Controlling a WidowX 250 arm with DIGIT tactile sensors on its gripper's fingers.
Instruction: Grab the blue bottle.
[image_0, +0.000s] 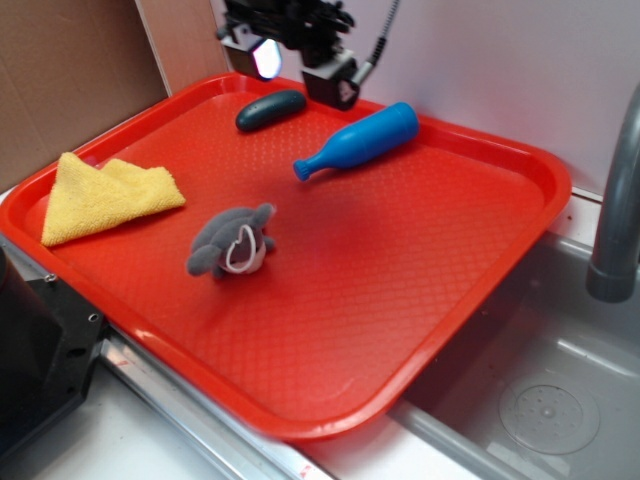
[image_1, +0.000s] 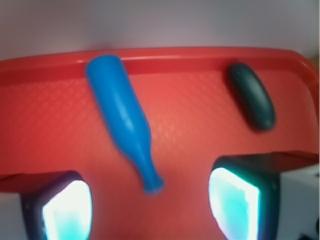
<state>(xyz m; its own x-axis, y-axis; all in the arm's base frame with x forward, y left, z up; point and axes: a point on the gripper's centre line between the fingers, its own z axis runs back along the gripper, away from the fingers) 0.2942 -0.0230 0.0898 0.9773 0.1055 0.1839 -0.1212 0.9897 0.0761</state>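
My gripper will go to the blue bottle. It will close on the middle of the blue bottle's wide body (image_0: 370, 137) (image_1: 121, 109), between its narrow neck and its base.
The blue bottle (image_0: 360, 140) lies on its side at the back of the red tray (image_0: 545, 190), its narrow neck pointing toward the front left. My gripper (image_0: 300, 70) hovers high above the tray, near the bottle's neck, touching nothing. In the wrist view the bottle (image_1: 122, 112) runs diagonally across the tray (image_1: 200, 130). Its lip ends just ahead of the gap between my two fingers (image_1: 67, 210). The gripper (image_1: 150, 202) is open and holds nothing.
A dark green oval object (image_0: 270, 110) (image_1: 251, 96) lies beside the bottle near the back rim. A grey plush toy (image_0: 233, 243) sits mid-tray and a folded yellow cloth (image_0: 105, 195) at the left. A sink basin (image_0: 545, 410) and grey faucet (image_0: 620, 200) are to the right.
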